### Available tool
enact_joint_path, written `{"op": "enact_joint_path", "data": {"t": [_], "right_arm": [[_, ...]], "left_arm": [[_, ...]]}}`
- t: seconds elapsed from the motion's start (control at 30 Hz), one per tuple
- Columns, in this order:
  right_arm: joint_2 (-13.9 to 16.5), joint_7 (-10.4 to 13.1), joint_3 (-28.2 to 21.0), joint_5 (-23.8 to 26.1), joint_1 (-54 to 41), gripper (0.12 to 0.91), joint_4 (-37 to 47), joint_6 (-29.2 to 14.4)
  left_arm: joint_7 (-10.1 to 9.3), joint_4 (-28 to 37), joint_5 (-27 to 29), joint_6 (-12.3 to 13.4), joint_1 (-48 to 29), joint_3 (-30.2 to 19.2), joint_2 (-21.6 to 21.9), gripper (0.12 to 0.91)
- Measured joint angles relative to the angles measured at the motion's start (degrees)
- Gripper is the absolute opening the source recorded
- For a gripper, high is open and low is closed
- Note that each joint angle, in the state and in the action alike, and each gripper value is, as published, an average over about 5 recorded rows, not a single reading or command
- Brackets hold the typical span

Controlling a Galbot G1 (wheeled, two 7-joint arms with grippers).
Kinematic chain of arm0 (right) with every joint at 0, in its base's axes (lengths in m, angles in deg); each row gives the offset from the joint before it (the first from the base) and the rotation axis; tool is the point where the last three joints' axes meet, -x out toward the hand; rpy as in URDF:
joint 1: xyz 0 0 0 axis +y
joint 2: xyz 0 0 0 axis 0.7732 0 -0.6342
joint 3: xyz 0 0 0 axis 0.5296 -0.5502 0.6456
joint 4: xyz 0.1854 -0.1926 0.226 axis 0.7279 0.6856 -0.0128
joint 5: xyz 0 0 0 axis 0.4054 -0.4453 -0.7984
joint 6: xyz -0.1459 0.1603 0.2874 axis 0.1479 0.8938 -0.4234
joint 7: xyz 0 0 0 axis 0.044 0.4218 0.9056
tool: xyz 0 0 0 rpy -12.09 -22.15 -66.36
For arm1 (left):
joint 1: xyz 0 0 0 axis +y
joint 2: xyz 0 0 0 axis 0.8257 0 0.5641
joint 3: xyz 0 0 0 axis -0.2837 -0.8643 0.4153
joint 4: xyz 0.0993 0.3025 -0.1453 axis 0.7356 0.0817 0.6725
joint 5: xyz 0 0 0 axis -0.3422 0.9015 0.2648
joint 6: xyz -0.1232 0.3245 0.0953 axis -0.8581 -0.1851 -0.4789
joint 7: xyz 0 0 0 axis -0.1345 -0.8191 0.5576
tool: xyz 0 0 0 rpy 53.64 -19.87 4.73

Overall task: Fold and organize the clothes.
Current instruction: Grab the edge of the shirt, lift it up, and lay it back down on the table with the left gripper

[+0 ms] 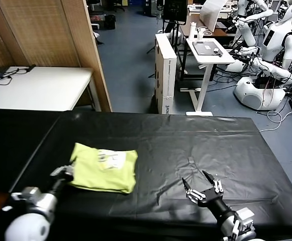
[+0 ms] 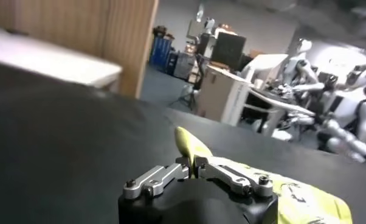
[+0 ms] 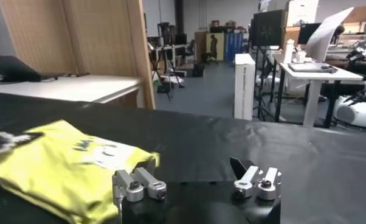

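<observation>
Next, my left gripper releases the T-shirt's pinched edge just past the shirt's opposite edge (image 1: 144, 173), facing my right gripper. The shirt now lies folded on the black table.
The clothes are one lime yellow-green T-shirt (image 1: 105, 167), folded into a small rectangle on the black table, left of the middle, with a white label patch on top. My left gripper (image 1: 68, 173) sits at the shirt's near left corner and is shut on a raised fold of the fabric (image 2: 189, 145), which is pinched between its jaws (image 2: 193, 165). My right gripper (image 1: 200, 184) rests open on the table to the right of the shirt, nothing between its fingers (image 3: 193, 173). In the right wrist view the T-shirt (image 3: 55, 167) lies beside that gripper.
Black cloth covers the table (image 1: 196, 145) and is wrinkled near the right gripper. A white table (image 1: 35, 88) and a wooden partition (image 1: 50, 32) stand behind on the left. A white box (image 1: 165, 70), a desk (image 1: 208, 52) and other robots (image 1: 266, 55) stand farther back.
</observation>
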Motion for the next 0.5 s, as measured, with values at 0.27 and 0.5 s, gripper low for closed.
{"op": "enact_joint_path", "data": {"t": [0.27, 0.5], "right_arm": [[-0.7, 0.1, -0.5, 0.0, -0.7, 0.907, 1.4, -0.2], [-1.7, 0.1, -0.8, 1.1, -0.4, 0.907, 3.0, -0.3]], "left_arm": [[-4.32, -5.6, 0.5, -4.4, 0.4, 3.6, 6.7, 0.180], [-9.50, -14.5, 2.0, -9.1, 2.3, -7.4, 0.4, 0.180]]}}
